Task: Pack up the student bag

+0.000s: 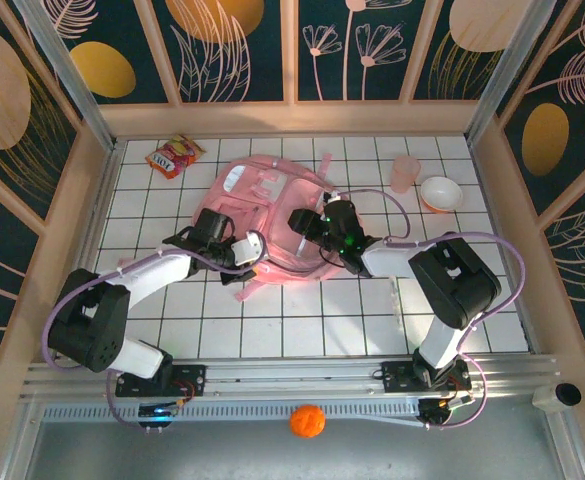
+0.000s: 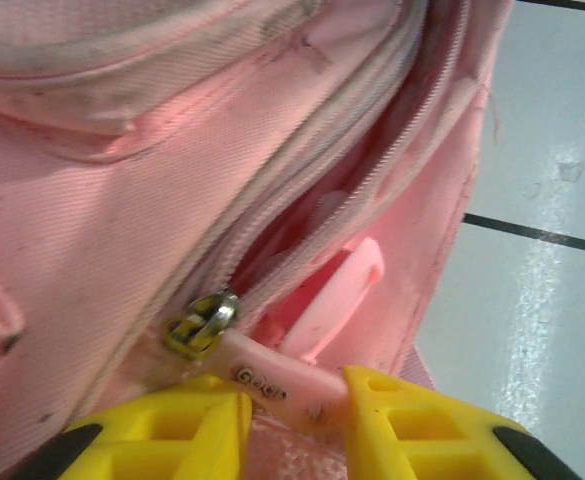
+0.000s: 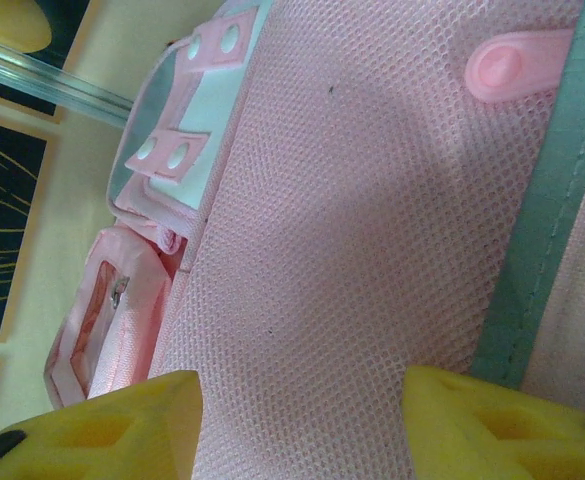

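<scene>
The pink pull tab lies at a slant across the open fingers of my left gripper, so next I line the fingers up with the tab and pinch it next to the metal slider (image 2: pixel 230 348).
The student bag (image 1: pixel 272 200) lies flat in the middle of the tiled table, pale pink with clear panels. My left gripper (image 1: pixel 256 260) is at its near left edge. In the left wrist view the bag's (image 2: pixel 122 200) main zip gapes partly open beyond a metal slider (image 2: pixel 200 322). The slider's pink pull tab (image 2: pixel 272 380) lies slantwise across the gap between my parted yellow fingers (image 2: pixel 294 405). My right gripper (image 1: pixel 302 221) is at the bag's right side. Its fingers (image 3: pixel 302 400) stand wide over the flat pink mesh (image 3: pixel 352 200) of the bag's pocket.
A red snack packet (image 1: pixel 174 156) lies at the back left. A pink cup (image 1: pixel 404 172) and a white bowl (image 1: pixel 440 193) stand at the back right. An orange ball (image 1: pixel 308 421) sits in front of the rail. Wooden walls enclose the table.
</scene>
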Robot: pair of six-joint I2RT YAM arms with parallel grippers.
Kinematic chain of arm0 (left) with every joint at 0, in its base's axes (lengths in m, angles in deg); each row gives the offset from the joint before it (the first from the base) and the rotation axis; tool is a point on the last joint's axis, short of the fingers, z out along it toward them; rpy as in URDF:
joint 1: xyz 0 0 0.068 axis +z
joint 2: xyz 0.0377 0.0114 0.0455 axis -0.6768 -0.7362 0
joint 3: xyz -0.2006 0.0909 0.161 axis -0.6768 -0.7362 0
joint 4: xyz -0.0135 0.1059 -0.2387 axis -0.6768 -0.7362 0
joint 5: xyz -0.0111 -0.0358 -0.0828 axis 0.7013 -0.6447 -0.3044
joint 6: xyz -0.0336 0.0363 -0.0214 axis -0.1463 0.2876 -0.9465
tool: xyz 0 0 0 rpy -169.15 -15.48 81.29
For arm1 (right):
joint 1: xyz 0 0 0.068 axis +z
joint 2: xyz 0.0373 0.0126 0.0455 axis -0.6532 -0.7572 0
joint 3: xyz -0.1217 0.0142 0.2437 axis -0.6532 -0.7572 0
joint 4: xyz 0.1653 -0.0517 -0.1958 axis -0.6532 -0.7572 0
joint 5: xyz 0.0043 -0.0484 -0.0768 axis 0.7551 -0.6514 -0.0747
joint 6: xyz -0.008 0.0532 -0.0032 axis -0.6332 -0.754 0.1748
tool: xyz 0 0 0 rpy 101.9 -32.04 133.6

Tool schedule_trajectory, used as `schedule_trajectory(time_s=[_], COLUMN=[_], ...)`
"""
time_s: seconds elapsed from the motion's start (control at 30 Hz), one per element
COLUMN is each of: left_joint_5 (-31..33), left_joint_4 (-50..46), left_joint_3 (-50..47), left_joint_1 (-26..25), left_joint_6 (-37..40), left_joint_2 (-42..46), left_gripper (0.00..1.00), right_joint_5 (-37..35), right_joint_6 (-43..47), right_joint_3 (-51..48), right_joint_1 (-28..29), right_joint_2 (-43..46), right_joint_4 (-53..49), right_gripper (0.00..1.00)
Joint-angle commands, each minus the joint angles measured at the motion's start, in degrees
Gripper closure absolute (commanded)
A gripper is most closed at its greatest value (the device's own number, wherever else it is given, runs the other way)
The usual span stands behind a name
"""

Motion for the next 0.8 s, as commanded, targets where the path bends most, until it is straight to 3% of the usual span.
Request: schedule_trajectory(time_s=[0.0, 0.13, 0.4, 0.53, 0.67, 0.77], left_joint_5=[-3.7, -0.4, 5.7, 8.4, 11.2, 12.2], left_joint_4=[1.8, 1.5, 11.6, 13.2, 13.9, 13.4], left_joint_3=[-1.0, -1.1, -5.3, -6.5, -7.2, -7.7], left_joint_1=[-0.8, -0.8, -0.8, -0.8, -0.8, -0.7], left_joint_6=[-2.3, -5.2, -20.1, -23.0, -23.7, -22.6], left_joint_2=[0.6, -0.1, 2.9, 4.8, 7.8, 9.9], left_gripper=[0.68, 0.64, 0.58, 0.64, 0.79, 0.81], right_joint_5=[3.0, 3.1, 3.1, 2.9, 2.5, 2.4], right_joint_6=[-1.0, -0.8, -0.4, -0.3, -0.1, 0.1], right_joint_3=[-1.7, -1.8, -1.7, -2.1, -2.2, -2.2], right_joint_1=[1.1, 1.1, 1.1, 1.1, 1.0, 1.0], right_joint_2=[0.0, 0.1, 0.6, 1.0, 1.3, 1.6], right_joint_4=[-3.0, -2.9, -3.5, -3.6, -4.1, -4.3], right_gripper=[0.44, 0.44, 0.44, 0.44, 0.44, 0.44])
